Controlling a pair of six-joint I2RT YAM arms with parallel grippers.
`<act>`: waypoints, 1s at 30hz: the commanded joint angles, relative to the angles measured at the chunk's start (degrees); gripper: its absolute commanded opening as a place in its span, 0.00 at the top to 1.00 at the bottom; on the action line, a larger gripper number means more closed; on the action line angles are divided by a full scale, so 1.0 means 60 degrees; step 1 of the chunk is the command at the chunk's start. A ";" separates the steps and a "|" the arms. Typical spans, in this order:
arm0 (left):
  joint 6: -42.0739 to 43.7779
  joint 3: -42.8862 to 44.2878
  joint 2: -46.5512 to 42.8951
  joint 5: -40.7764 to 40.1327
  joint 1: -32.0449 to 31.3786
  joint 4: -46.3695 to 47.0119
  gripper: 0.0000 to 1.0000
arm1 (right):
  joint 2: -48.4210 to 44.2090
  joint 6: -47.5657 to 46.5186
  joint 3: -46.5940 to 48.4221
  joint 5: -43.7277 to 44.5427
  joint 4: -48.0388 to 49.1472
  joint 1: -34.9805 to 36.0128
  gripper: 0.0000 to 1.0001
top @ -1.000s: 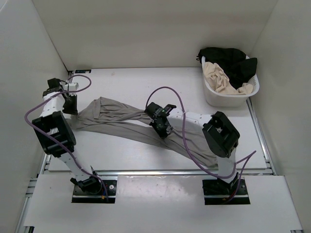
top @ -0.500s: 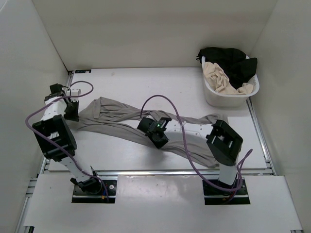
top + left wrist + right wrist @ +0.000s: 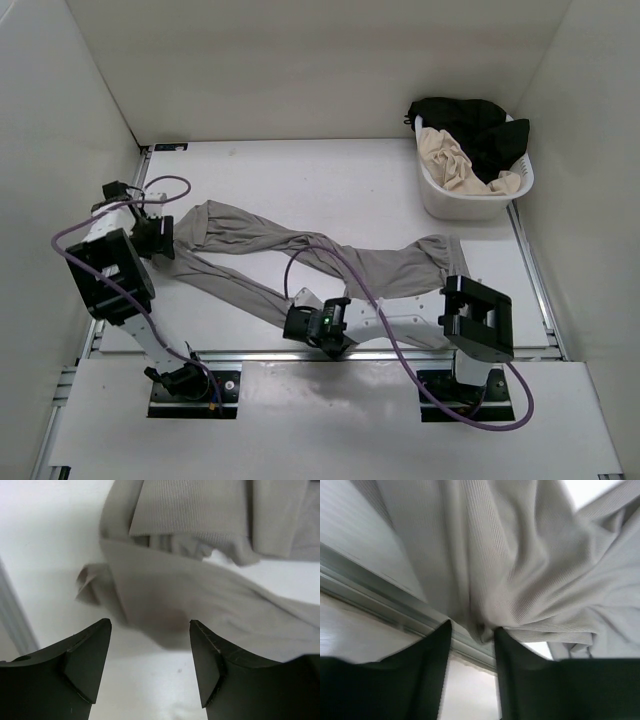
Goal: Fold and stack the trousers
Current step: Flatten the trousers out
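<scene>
The near leg slants, crowding the other, so the left gripper will pinch its crumpled end [image 3: 142, 607] and straighten it before folding.
The grey trousers [image 3: 245, 232] lie spread across the table, waist end at the right and two legs running left to the cuffs [image 3: 440, 255]. My left gripper [image 3: 163, 238] sits at the cuff end of a leg, open. In the left wrist view the left gripper [image 3: 150, 627] has only bare table between its fingers, and the trousers [image 3: 200, 595] lie just ahead. My right gripper [image 3: 298, 322] is low at the table's near edge. In the right wrist view the right gripper [image 3: 472, 630] stands open, with a fold of the trousers [image 3: 520, 555] bunched at its fingertips.
A white laundry basket [image 3: 440, 200] at the back right holds a beige garment [image 3: 455, 160] and a black garment [image 3: 480, 125]. A metal rail [image 3: 240, 353] runs along the table's near edge, right under the right gripper. White walls enclose the left, back and right.
The right gripper pulled a trouser leg from mid-table toward the near edge, then opened. The left gripper opened and let go of a leg's cuff end, which now lies flatter.
</scene>
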 commanded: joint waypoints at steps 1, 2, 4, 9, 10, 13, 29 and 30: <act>0.0224 0.0518 0.0719 0.0737 0.0013 0.0146 0.24 | 0.0016 0.0223 0.1334 0.0333 -0.0367 -0.0098 0.53; 0.0225 0.0649 0.0851 0.0971 0.0013 0.0146 0.23 | 0.0016 0.0222 0.1642 0.0334 -0.0557 -0.0229 0.50; 0.0313 0.0650 0.1072 0.1265 0.0013 0.0233 0.20 | -0.0100 0.0134 0.2390 0.0334 -0.0675 -0.0405 0.39; 0.0313 0.1206 0.1408 0.1778 0.0013 0.0424 0.19 | -0.0700 0.0543 0.2540 -0.0191 -0.0153 -0.1663 0.37; 0.0313 0.1323 0.1554 0.1779 0.0013 0.0424 0.19 | -0.0803 0.0776 0.2350 -0.0411 0.0069 -0.1985 0.37; 0.0313 0.1559 0.1848 0.1531 -0.0192 0.0424 0.43 | -0.0776 0.1231 0.1923 -0.0704 0.0217 -0.3782 0.37; 0.2407 0.0343 -0.1533 0.0462 0.0774 -0.0528 0.86 | 0.3883 0.1888 0.4078 -0.2142 -0.0341 -0.7011 0.81; 0.2596 0.0256 -0.1637 0.0330 0.0948 -0.0528 0.86 | 0.3796 0.1993 0.3975 -0.2142 -0.0252 -0.7244 0.90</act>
